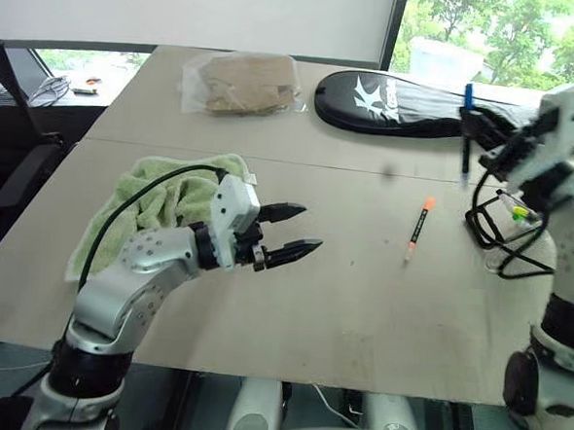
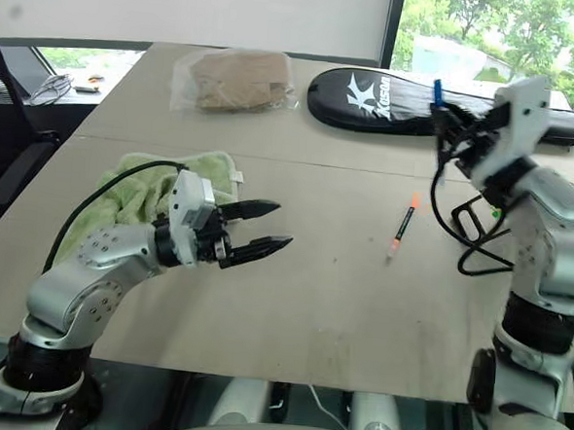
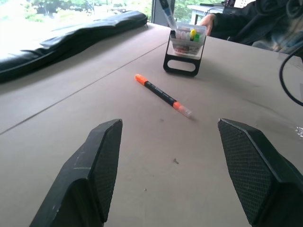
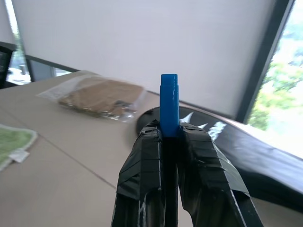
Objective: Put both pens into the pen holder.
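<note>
I should release the blue-capped pen from my right gripper in the pen holder [image 1: 507,210] beside the yellow-green marker. The blue-capped pen is now upright above the table.
My right gripper [image 4: 170,130] is shut on the blue-capped pen [image 1: 467,129] and holds it upright above the table at the right. In the left wrist view the lower end of this pen [image 3: 168,16] meets the top of the pen holder [image 3: 184,52]; I cannot tell whether it is inside. The holder [image 1: 501,228], black-framed with clear walls, stands by the table's right edge, partly hidden by my right arm. The orange-capped pen [image 1: 419,228] lies flat on the table left of the holder. My left gripper [image 1: 311,227] hovers open and level over mid-table, pointing toward that pen, nothing between its fingers [image 3: 102,161].
A green towel [image 1: 161,202] lies behind my left arm. A long black racket bag [image 1: 411,104] and a clear bag with brown contents [image 1: 241,83] sit at the back. A yellow-green marker [image 3: 193,34] stands in the holder. A person's hand [image 3: 208,21] rests beyond it.
</note>
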